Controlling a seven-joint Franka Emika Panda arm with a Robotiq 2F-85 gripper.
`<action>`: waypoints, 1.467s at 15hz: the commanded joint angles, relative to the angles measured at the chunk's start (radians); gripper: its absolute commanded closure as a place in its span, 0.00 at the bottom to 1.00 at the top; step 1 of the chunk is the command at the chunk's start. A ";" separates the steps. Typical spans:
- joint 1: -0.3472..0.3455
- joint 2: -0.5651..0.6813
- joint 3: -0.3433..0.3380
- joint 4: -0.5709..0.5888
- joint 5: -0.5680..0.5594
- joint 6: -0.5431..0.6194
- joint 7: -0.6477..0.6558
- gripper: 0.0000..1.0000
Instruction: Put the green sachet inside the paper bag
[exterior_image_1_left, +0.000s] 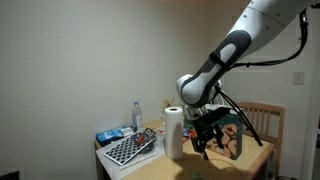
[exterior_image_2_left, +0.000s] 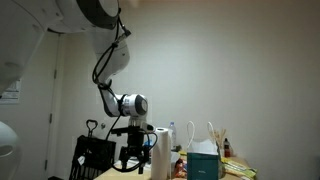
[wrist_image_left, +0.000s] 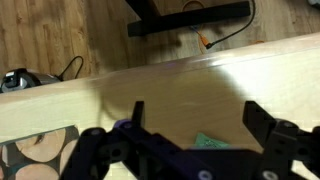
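The robot's gripper will next move down to the green sachet (wrist_image_left: 209, 142) that lies flat on the wooden table and close there.
The green sachet (wrist_image_left: 209, 143) lies flat on the wooden table (wrist_image_left: 200, 80), partly hidden by the gripper body. In the wrist view my gripper (wrist_image_left: 197, 114) is open and empty, with its two black fingers either side of the sachet and above it. The sachet also shows in an exterior view. The teal paper bag (exterior_image_1_left: 236, 138) stands upright on the table beside my gripper (exterior_image_1_left: 207, 138); it also shows in an exterior view (exterior_image_2_left: 203, 162) with its loop handles up. A part with brown rounds (wrist_image_left: 40, 152) shows at the wrist view's lower left.
A white paper towel roll (exterior_image_1_left: 174, 132) (exterior_image_2_left: 160, 152) stands close by the gripper. A checkered board (exterior_image_1_left: 130, 149), a blue packet (exterior_image_1_left: 108, 135) and a water bottle (exterior_image_1_left: 137, 115) are on the table's far side. A wooden chair (exterior_image_1_left: 265, 118) stands behind the bag. The table edge (wrist_image_left: 150, 72) runs above wooden floor.
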 joint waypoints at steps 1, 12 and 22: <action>0.017 -0.001 -0.017 0.000 0.004 -0.002 -0.004 0.00; 0.076 0.150 -0.031 0.142 -0.078 -0.006 -0.062 0.00; 0.075 0.357 -0.023 0.306 -0.159 -0.050 -0.324 0.00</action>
